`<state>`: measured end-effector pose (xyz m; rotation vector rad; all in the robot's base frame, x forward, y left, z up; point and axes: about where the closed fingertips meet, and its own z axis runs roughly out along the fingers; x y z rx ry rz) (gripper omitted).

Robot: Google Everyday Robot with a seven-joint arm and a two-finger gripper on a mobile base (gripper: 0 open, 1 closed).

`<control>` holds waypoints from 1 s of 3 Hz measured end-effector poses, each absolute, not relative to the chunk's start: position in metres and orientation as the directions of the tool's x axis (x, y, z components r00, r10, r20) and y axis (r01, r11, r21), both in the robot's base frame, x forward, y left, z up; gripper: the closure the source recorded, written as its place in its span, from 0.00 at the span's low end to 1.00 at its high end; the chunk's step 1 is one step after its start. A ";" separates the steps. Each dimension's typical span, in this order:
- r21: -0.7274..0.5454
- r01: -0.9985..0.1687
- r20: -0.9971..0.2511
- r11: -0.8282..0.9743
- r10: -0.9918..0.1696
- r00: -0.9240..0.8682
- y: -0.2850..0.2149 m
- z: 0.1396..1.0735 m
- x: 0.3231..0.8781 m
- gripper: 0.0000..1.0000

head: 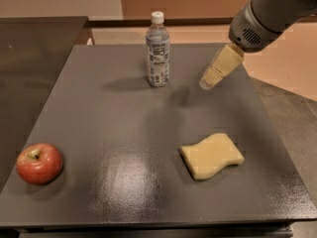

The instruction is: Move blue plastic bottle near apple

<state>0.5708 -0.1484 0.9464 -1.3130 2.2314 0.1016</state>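
Observation:
The upper half [157,44] of the blue plastic bottle, a little below its white cap, is the next place my gripper needs to go to and close on.
The blue plastic bottle [157,50] stands upright at the back middle of the dark grey table [124,118], white cap on top. The red apple [39,163] sits at the table's front left corner, far from the bottle. My gripper [208,83] hangs in the air to the right of the bottle, about a bottle's width away from it, pointing down and to the left from the grey arm [267,14]. It holds nothing and touches nothing.
A pale yellow wavy sponge [212,155] lies on the table at the front right. A darker counter [29,58] adjoins the table on the left. Floor shows past the table's right edge [292,108].

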 end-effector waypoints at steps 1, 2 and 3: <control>-0.178 -0.815 -0.558 0.552 -0.738 -0.378 -0.126 0.942 0.601 0.00; -0.137 -0.825 -0.632 0.548 -0.690 -0.353 -0.093 0.943 0.621 0.00; -0.082 -0.842 -0.706 0.534 -0.627 -0.329 -0.064 0.939 0.632 0.00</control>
